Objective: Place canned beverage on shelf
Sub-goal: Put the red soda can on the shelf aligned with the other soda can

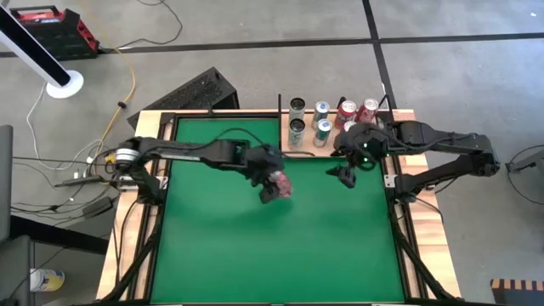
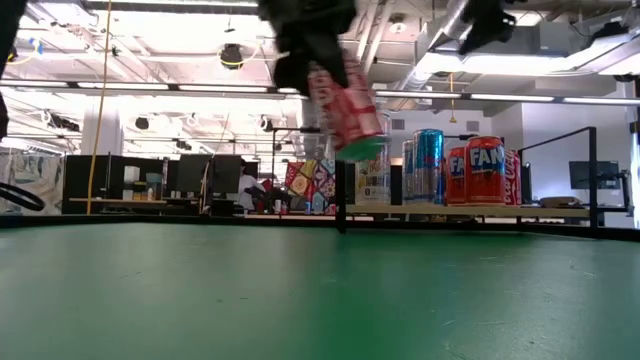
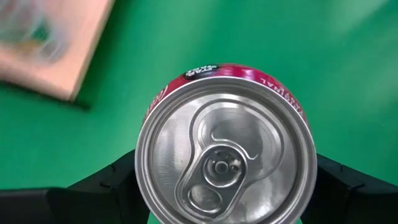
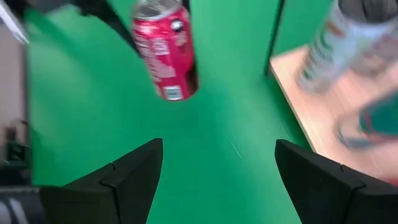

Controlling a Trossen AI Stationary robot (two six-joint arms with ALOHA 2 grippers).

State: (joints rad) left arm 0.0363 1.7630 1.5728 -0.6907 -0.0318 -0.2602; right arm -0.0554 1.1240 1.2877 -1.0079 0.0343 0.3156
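My left gripper is going to release the red beverage can upright on the green surface (image 1: pixel 294 211) in front of the wooden shelf.
A red beverage can (image 1: pixel 280 184) hangs above the middle of the green surface, with my left gripper (image 1: pixel 270 189) shut on it. In the low view the can (image 2: pixel 345 105) is tilted and well clear of the felt. The left wrist view looks down on its silver lid (image 3: pixel 227 162). The pale wooden shelf (image 1: pixel 308 146) lies at the table's far edge, right of centre, with black rods (image 2: pixel 340 195) at its edges. My right gripper (image 1: pixel 346 176) hovers open beside the shelf's near edge; in its wrist view the gripper (image 4: pixel 217 168) has nothing between the fingers. My left gripper pinches the can between its two fingers (image 3: pixel 112 183), one on each side of the can's wall just below the lid rim (image 3: pixel 144 134). The fingers slant down from the table's left. The can is lifted clear and tilted, its bottom end (image 2: pixel 362 150) lowest.
Several cans (image 1: pixel 321 121) stand in rows on the shelf, three red ones (image 2: pixel 485 170) at its right end. The green felt (image 1: pixel 280 255) in the table's near half lies bare. A black keyboard-like object (image 1: pixel 200 89) sits beyond the far left corner.
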